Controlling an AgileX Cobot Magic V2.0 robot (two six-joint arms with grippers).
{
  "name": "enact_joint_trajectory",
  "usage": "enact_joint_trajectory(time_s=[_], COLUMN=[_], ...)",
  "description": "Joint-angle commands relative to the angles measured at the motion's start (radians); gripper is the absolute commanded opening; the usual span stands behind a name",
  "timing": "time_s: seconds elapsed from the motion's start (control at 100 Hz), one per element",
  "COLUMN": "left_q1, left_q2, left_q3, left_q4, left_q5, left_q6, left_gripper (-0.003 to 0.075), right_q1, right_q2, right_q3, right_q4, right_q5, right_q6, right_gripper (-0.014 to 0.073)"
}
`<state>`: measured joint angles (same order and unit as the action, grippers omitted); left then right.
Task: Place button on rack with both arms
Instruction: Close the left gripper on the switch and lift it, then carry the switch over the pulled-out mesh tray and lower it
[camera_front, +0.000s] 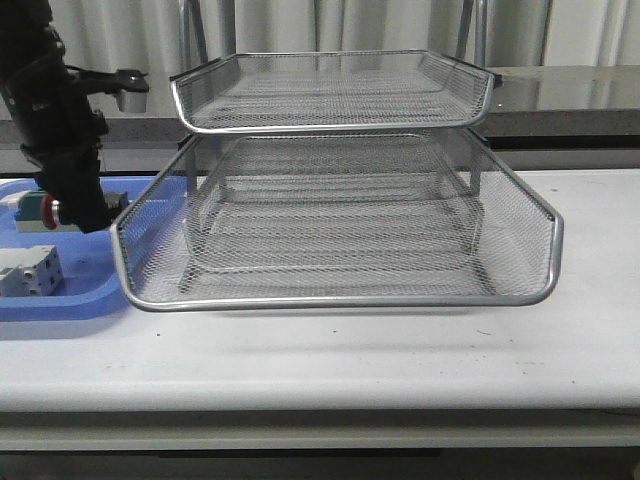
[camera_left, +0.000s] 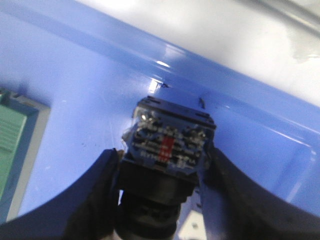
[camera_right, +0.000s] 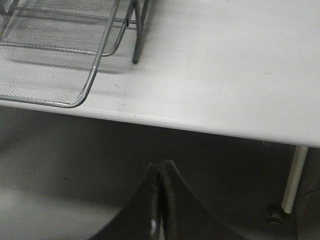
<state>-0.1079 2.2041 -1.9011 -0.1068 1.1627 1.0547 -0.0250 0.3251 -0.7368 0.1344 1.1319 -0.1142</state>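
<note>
Next, my left gripper releases the button on the middle of the silver wire-mesh rack's lower shelf (camera_front: 314, 204). The button is now held in my left gripper above the blue tray.
The button is held at the blue tray, far left; its red head (camera_front: 38, 208) shows beside my left gripper (camera_front: 72, 215). In the left wrist view my left gripper (camera_left: 162, 167) is shut on the button, its fingers (camera_left: 95, 195) pressing either side of the black body, the blue-black rear block (camera_left: 167, 142) pointing away. I cannot tell whether the button rests on the tray floor. The silver wire-mesh rack (camera_front: 340, 300) stands mid-table, right of the tray. My right gripper (camera_right: 161, 167) is shut and empty, off and above the table's front edge, near the rack's corner (camera_right: 92, 77).
The blue plastic tray (camera_front: 60, 300) holds a white terminal-block part (camera_front: 28, 272) and a green block part (camera_left: 10, 140). The tray's wall (camera_left: 210, 75) rises just beyond the button. A table leg (camera_right: 294, 175) shows near the right gripper.
</note>
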Motion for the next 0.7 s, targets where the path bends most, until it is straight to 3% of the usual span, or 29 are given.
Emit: enact_joint_trajectory(time_s=[0.0,0.14,0.49,0.69], left_q1=[0.001,0.001,0.001,-0.001], left_q2=[-0.094,-0.139,-0.269,-0.376], left_q3=[-0.049,-0.051,-0.045,0.038], left_q4=[-0.012,-0.012,-0.010,-0.014], left_q5=[0.055,0.116,0.116,0.116], left_q6=[-0.014,-0.014,-0.158,-0.170], left_gripper=[0.0011,0.0010,0.0011,0.0011], right_q1=[-0.005,-0.005,-0.005,-0.005], right_q2=[0.008,0.008,0.008,0.008], right_q3=[-0.030,-0.030,-0.030,-0.030], right_q4=[0.000,0.000,0.000,0.000], right_q5=[-0.054,-0.054,-0.054,-0.054], right_q6=[-0.002,-0.002,-0.002,-0.002], right_gripper=[-0.0070,-0.0070,-0.0070,-0.0070])
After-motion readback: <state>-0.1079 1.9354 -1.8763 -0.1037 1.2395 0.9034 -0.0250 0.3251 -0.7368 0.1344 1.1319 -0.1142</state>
